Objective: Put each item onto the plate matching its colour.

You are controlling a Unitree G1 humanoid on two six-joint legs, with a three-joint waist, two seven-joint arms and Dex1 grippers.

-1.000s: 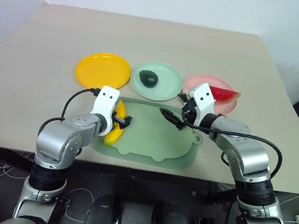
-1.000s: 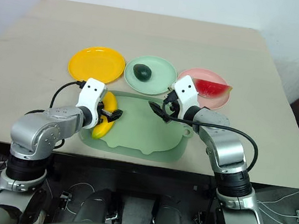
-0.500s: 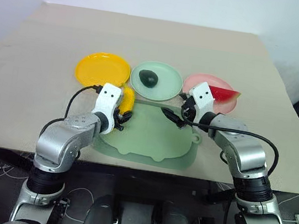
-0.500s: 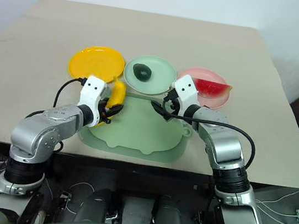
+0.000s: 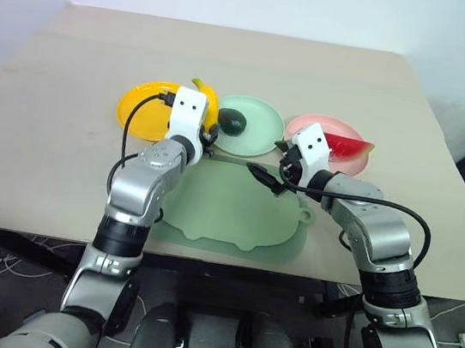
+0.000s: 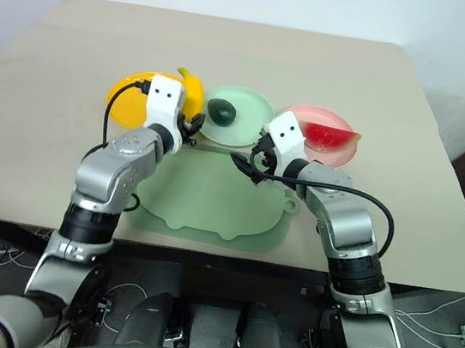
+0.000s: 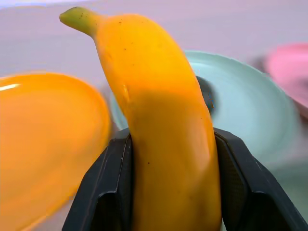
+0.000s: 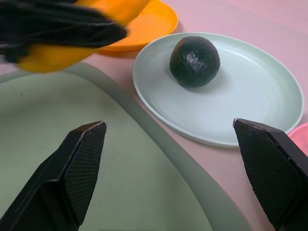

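I should let go of the banana with my left gripper across the middle of the yellow-orange plate (image 5: pixel 162 112) (image 7: pixel 33 151), with the banana's stem toward the far rim of the plate.
My left gripper (image 5: pixel 207 124) is shut on the curved yellow banana (image 7: pixel 159 134) and holds it in the air over the gap between the yellow-orange plate (image 5: pixel 142 109) and the mint green plate (image 5: pixel 255 138). The black fingers (image 7: pixel 108 192) clamp the banana's lower half. A dark green avocado (image 8: pixel 194 61) lies on the mint green plate. The red watermelon wedge (image 5: pixel 347 145) rests on the pink plate (image 5: pixel 312 129). My right gripper (image 5: pixel 270 167) stands open and empty above the tray's far right corner, short of the green plate.
A large pale green tray (image 5: pixel 235 213) lies near the table's front edge, below the row of three plates, with nothing on it. The beige table (image 5: pixel 47 139) stretches wide to the left and beyond the plates.
My left gripper shut on the banana, lifted it off the tray's left side and carried it away from me toward the yellow plate. The right arm stayed put.
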